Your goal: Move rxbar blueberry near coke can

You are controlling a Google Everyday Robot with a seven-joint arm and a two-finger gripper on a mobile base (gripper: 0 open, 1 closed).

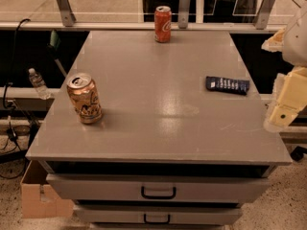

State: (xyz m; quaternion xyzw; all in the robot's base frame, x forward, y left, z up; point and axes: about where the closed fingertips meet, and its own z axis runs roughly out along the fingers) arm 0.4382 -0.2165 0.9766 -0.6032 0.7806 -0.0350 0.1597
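I should close my gripper on the rxbar blueberry's end (237,85) that is farther away from the tan-gold can.
The rxbar blueberry (228,85), a flat dark navy wrapper with pale lettering, lies on the right side of the grey table top (158,104). The coke can (162,24), red-orange with a silver top, stands upright at the far edge of the table, near the middle. My gripper (284,110) shows as pale cream parts at the right edge of the view, just off the table's right side. It is to the right of the bar and a little nearer to the camera, and it touches nothing.
A tan-gold patterned can (85,98) stands upright on the left front of the table. Drawers with dark handles (158,192) are below the front edge. A cardboard box (38,195) and a plastic bottle (37,83) are at the left. A metal railing (144,25) runs behind.
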